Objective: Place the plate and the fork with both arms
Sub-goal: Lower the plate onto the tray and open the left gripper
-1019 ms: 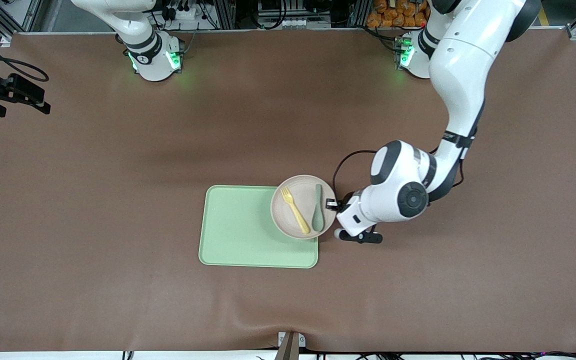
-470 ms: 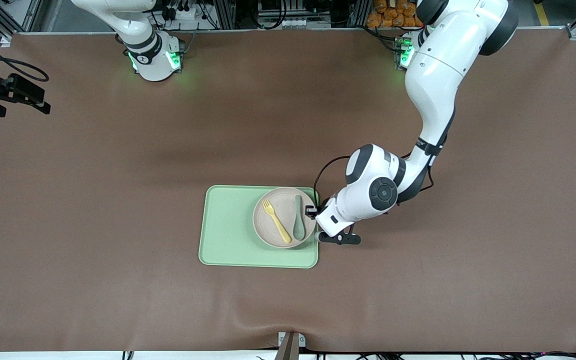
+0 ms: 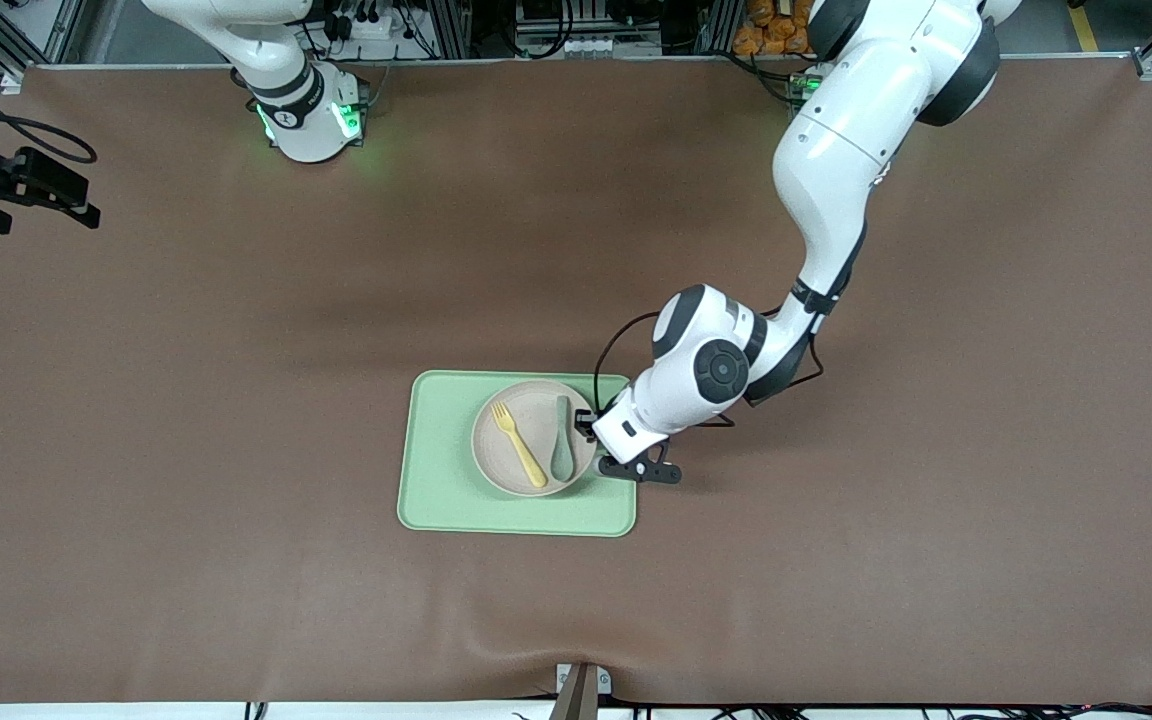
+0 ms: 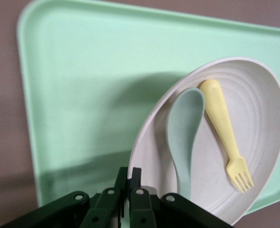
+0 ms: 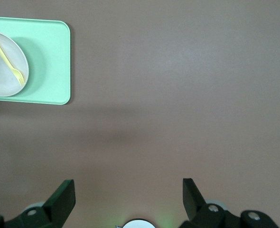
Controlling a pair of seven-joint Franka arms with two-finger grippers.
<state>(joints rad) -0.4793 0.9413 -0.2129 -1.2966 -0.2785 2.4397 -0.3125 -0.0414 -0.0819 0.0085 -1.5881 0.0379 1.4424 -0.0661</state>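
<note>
The robot's left gripper will release the round beige plate on the light-green tray (image 3: 542,439) (image 4: 198,145), near the middle of the tray.
My left gripper (image 3: 588,425) is shut on the rim of the round beige plate (image 3: 536,425) and holds it just over the light-green tray (image 3: 436,470), at the tray's middle. The plate casts a shadow on the tray. The pale-yellow fork (image 3: 519,445) lies on the plate beside a grey-green spoon (image 3: 563,452). In the left wrist view the closed gripper (image 4: 129,171) pinches the plate (image 4: 258,109), which carries the fork (image 4: 223,128) and spoon (image 4: 185,137). My right gripper (image 5: 128,183) is open and empty, waiting high over bare table near its base.
The tray (image 4: 83,71) lies on the brown table mat (image 3: 836,550), nearer the front camera than the middle. The right wrist view shows the tray (image 5: 50,57) and plate (image 5: 4,71) from a distance. The end of the tray toward the right arm is bare.
My left arm has carried the plate, with fork and spoon, toward the right arm's end, from overhanging the tray's edge to fully over the tray. The right arm has not moved.
</note>
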